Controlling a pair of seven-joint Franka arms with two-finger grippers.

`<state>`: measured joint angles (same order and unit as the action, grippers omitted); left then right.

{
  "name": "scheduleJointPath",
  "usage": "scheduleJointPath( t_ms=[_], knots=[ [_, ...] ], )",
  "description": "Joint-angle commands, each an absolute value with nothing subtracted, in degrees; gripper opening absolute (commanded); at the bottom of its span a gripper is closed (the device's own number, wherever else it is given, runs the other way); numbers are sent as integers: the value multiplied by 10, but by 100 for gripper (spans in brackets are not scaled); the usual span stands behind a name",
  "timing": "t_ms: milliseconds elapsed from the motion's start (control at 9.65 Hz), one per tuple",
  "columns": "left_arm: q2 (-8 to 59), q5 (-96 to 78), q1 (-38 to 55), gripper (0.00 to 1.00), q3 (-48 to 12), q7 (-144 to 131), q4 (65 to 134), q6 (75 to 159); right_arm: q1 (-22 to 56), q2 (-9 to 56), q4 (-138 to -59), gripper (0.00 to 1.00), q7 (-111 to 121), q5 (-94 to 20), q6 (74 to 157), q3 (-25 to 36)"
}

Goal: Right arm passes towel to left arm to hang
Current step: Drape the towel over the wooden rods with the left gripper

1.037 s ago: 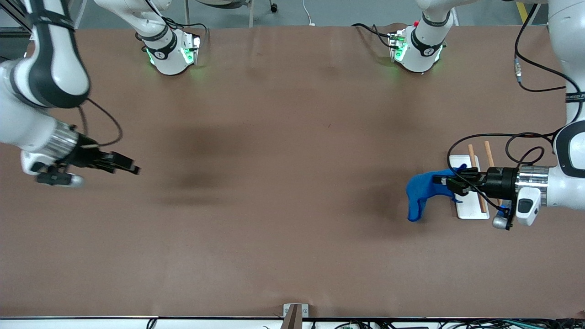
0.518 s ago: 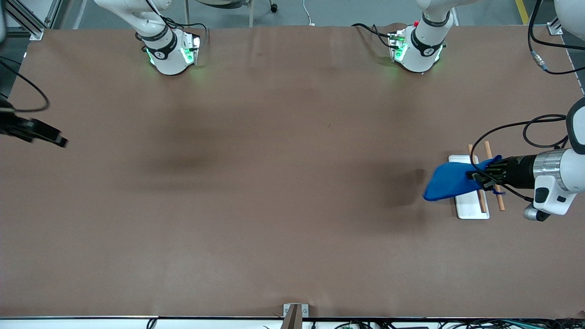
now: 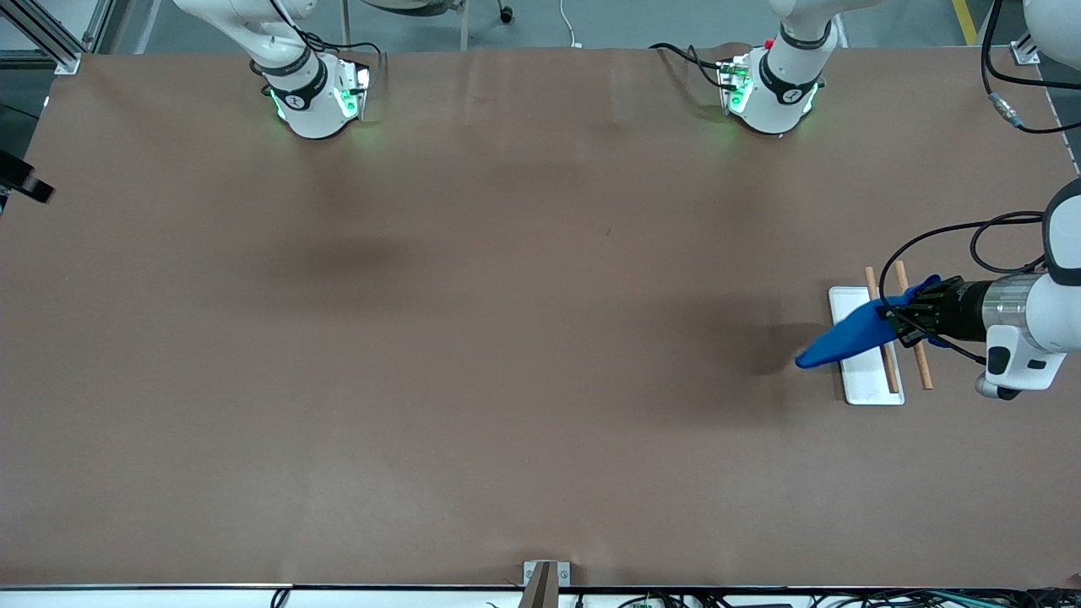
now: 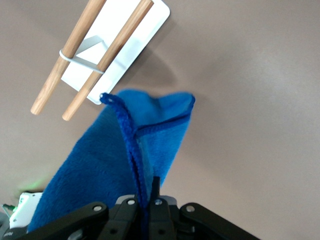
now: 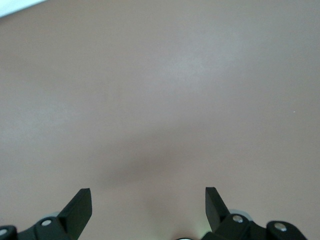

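The blue towel, now hanging above the rack's base, will be let go by my left gripper, draped across the two wooden rods [image 3: 883,324] [image 4: 105,63], above the white base of the rack.
The bright blue towel [image 3: 844,338] hangs bunched from my left gripper [image 3: 893,319], which is shut on its hemmed edge. The towel is in the air over the white base [image 3: 870,384] of a small rack with two wooden rods [image 3: 919,365]. In the left wrist view the towel [image 4: 120,160] drapes down from my left gripper [image 4: 145,202], with the rack's rods [image 4: 85,35] and base [image 4: 127,35] below it. My right gripper [image 5: 147,200] is open and empty over bare table. In the front view only a black tip of the right gripper [image 3: 25,181] shows, at the right arm's end of the table.
The brown table [image 3: 507,338] stretches between the two arms. The two green-lit bases [image 3: 317,97] [image 3: 768,93] stand along its edge farthest from the front camera. A black cable [image 3: 946,236] loops by the left wrist above the rack.
My left gripper has carried the towel toward the left arm's end of the table, over the rack. My right arm has pulled back to the table's edge, nearly out of the front view.
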<state>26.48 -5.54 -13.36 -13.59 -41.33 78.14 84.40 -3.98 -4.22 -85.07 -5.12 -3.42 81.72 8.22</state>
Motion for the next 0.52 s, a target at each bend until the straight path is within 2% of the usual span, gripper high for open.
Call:
scheduleJointPath(
  t_ms=[0,104,415],
  knots=[
    [264,-50,-137,0,-137,-463,809,838,-43,-24,-827,100,-62,-23,809,72],
    [264,-51,-148,0,-136,-467,815,838,-46,-23,-827,100,-59,-10,808,49],
    [271,-47,-198,1,-136,-447,824,839,-42,-23,-834,100,-60,-7,803,45]
  ],
)
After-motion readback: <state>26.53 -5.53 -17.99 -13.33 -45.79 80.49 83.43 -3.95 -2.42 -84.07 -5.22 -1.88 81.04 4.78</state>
